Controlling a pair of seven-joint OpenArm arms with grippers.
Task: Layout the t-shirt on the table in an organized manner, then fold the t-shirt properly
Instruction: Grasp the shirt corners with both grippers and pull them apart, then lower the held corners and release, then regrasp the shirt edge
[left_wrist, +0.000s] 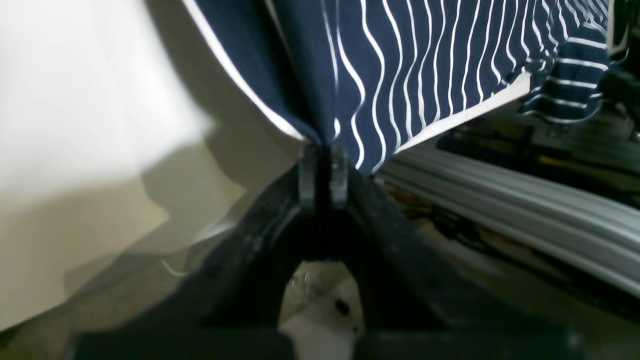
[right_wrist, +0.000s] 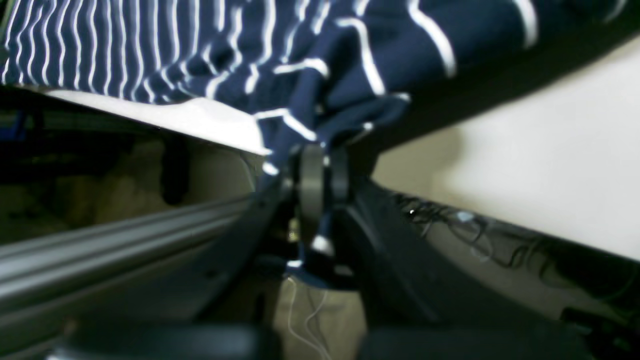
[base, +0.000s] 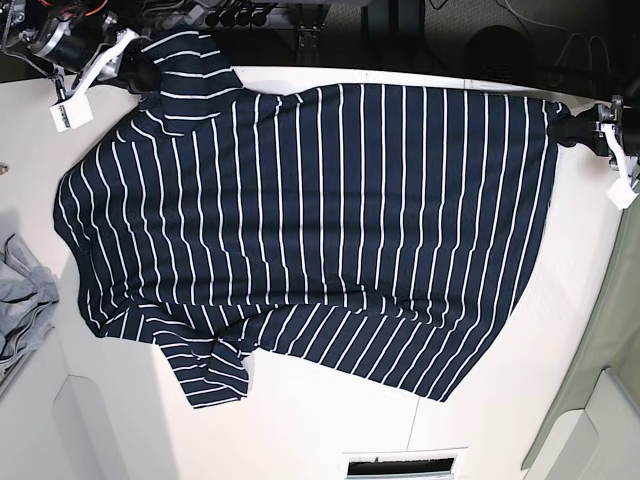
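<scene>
My right gripper will release the bunched fabric on the t-shirt's body, just inside the edge (base: 118, 207) closest to the grey cloth.
The dark navy t-shirt (base: 320, 230) with thin white stripes lies spread across the white table (base: 300, 430). One sleeve is folded near the front left. My left gripper (base: 572, 130) is at the far right edge of the table, shut on a corner of the t-shirt (left_wrist: 400, 70); its fingers (left_wrist: 306, 175) pinch the cloth in the left wrist view. My right gripper (base: 140, 68) is at the far left corner, shut on bunched fabric of the t-shirt (right_wrist: 320, 85), with cloth caught between its pads (right_wrist: 311, 185).
A light grey cloth (base: 20, 300) lies at the left edge. Dark equipment and cables stand beyond the table's far edge (base: 330, 25). A metal rail (left_wrist: 525, 200) runs beside the table. A slot (base: 395, 465) sits at the front edge.
</scene>
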